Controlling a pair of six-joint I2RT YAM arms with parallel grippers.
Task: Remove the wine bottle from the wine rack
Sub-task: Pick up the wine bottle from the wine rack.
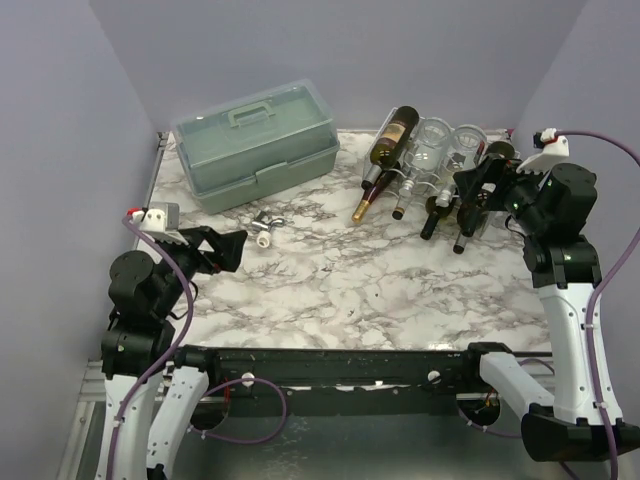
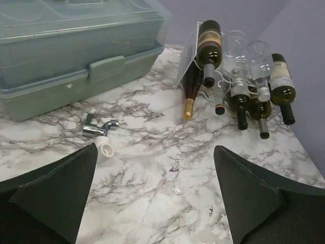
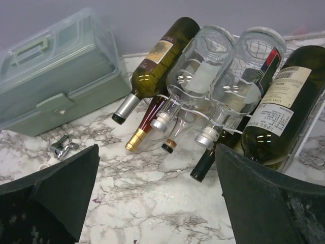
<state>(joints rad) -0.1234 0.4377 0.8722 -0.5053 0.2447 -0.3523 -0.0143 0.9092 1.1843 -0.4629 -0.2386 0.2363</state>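
Observation:
My right gripper is going to close on the neck of the labelled dark bottle (image 1: 472, 209) at the end of the rack, just below where the bottle's body gets narrower.
The white wire wine rack (image 2: 187, 58) stands at the table's far right with several bottles lying in it, necks toward me. A dark green wine bottle (image 3: 157, 56) lies top left, two clear bottles (image 3: 200, 71) beside it, and a labelled dark bottle (image 3: 279, 112) at the right. Below them pokes out a red bottle's gold-capped neck (image 3: 136, 140). My right gripper (image 1: 468, 200) hovers just in front of the rack's right side, open and empty (image 3: 157, 147). Far off at the near left, my left gripper (image 1: 232, 250) is open over bare marble (image 2: 155, 150).
A grey-green plastic toolbox (image 1: 255, 140) with a handle sits at the back left. A small chrome fitting with a white plastic ring (image 1: 267, 228) lies on the marble table (image 1: 400, 290) between the toolbox and my left gripper. Purple walls close in the back and sides.

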